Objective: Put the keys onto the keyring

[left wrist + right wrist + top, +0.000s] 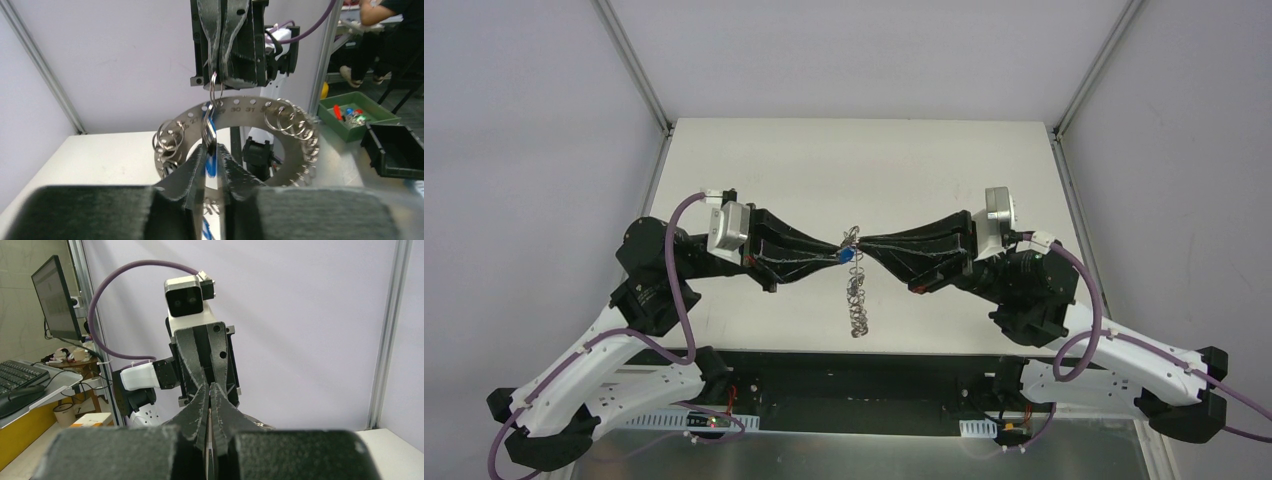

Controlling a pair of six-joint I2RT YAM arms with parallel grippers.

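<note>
My left gripper is low on the blue-capped key, beneath the wire loop, so it should open, move up and pinch that loop by the keyring's top edge (212, 98).
The keyring (856, 305), a silvery disc bristling with small wire loops, hangs in the air between the two arms above the table. My right gripper (865, 245) is shut on its top edge. In the left wrist view it (218, 75) pinches a loop above the numbered disc (245, 107). In the right wrist view my right gripper (209, 387) is shut on a thin metal edge (209, 440). My left gripper (838, 256) is shut on a blue-capped key (848, 256) right against the ring. In the left wrist view the key (211, 165) sits between my left gripper's (213, 150) fingers, touching a wire loop (209, 131).
The white table (854, 170) lies under the hanging ring, with frame posts at its back corners. Off the table to the right stand a green bin (357, 117) of small items and a black bin (395, 150). A monitor (55, 297) stands beyond the left side.
</note>
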